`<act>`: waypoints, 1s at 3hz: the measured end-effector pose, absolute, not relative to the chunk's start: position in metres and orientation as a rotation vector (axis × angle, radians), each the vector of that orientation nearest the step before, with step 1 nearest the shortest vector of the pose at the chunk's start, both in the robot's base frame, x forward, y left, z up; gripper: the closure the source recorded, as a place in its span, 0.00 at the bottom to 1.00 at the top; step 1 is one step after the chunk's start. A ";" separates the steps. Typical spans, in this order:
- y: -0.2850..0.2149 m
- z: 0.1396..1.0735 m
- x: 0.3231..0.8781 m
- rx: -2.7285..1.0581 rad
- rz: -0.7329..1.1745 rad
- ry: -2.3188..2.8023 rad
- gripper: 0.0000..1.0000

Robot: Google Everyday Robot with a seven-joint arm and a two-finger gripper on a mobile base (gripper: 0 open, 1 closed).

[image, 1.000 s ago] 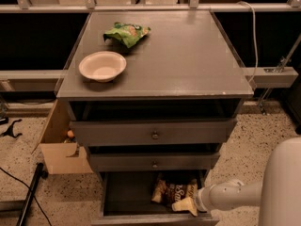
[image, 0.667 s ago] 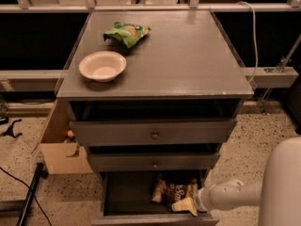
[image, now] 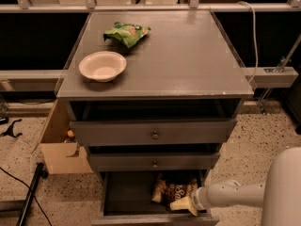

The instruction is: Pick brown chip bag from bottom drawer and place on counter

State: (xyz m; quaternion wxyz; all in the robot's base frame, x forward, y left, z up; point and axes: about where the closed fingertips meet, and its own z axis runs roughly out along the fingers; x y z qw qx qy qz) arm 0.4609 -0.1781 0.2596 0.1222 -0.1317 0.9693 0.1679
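The brown chip bag's end (image: 191, 189) nearest my white arm, inside the open bottom drawer, should be gripped next by my gripper.
The brown chip bag (image: 172, 190) lies in the right half of the open bottom drawer (image: 126, 197), dark brown with white lettering and tan edges. My gripper (image: 184, 205) reaches into the drawer from the right on a white arm, and its cream-coloured tip sits at the bag's front edge, covering the bag's lower right part. The counter (image: 183, 55) is the flat grey top of the cabinet, well above the gripper.
A white bowl (image: 102, 66) and a green snack bag (image: 127, 33) sit on the left of the counter. The two upper drawers with round knobs are slightly open. A cardboard box (image: 59, 147) stands on the floor to the left of the cabinet. A black cable runs across the floor at the left.
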 end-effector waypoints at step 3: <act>-0.158 0.209 0.503 -0.313 0.527 2.832 0.00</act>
